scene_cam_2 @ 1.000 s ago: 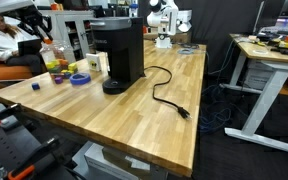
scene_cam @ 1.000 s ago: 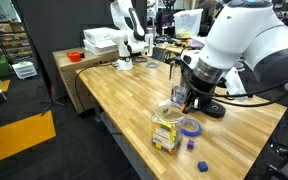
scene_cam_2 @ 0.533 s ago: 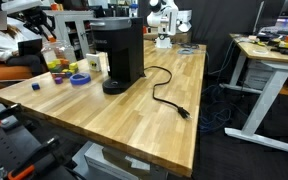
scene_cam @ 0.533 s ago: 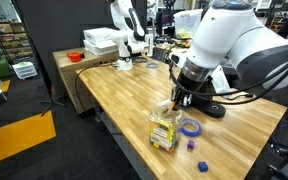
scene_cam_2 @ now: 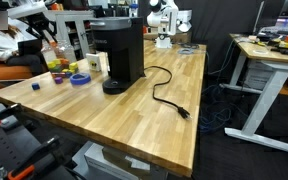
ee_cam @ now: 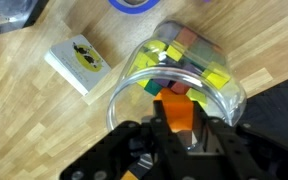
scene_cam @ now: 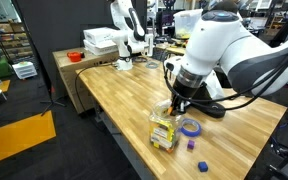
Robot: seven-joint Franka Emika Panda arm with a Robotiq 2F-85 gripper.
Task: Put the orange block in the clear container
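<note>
Next, I let the orange block go on top of the multicoloured cubes inside the clear container (scene_cam: pixel 172 132) (ee_cam: pixel 172 84).
In the wrist view my gripper (ee_cam: pixel 180 118) is shut on the orange block (ee_cam: pixel 177 112) and holds it right over the round rim of the clear container (ee_cam: pixel 134 80), which shows several multicoloured cubes through its wall. In an exterior view the gripper (scene_cam: pixel 177 103) hangs just above the clear container (scene_cam: pixel 164 131) near the table's front edge. In an exterior view the container (scene_cam_2: pixel 56 66) stands at the far left, with the gripper above it in view at the upper left.
A blue tape ring (scene_cam: pixel 190 127) lies beside the container, with small blue and purple cubes (scene_cam: pixel 203 165) nearer the edge. A black coffee maker (scene_cam_2: pixel 122 50) with a cord (scene_cam_2: pixel 167 95) stands close by. A small card box (ee_cam: pixel 76 62) lies next to the container.
The arm has swung left and lowered a little, bringing the gripper with the orange block closer over the container's rim.
</note>
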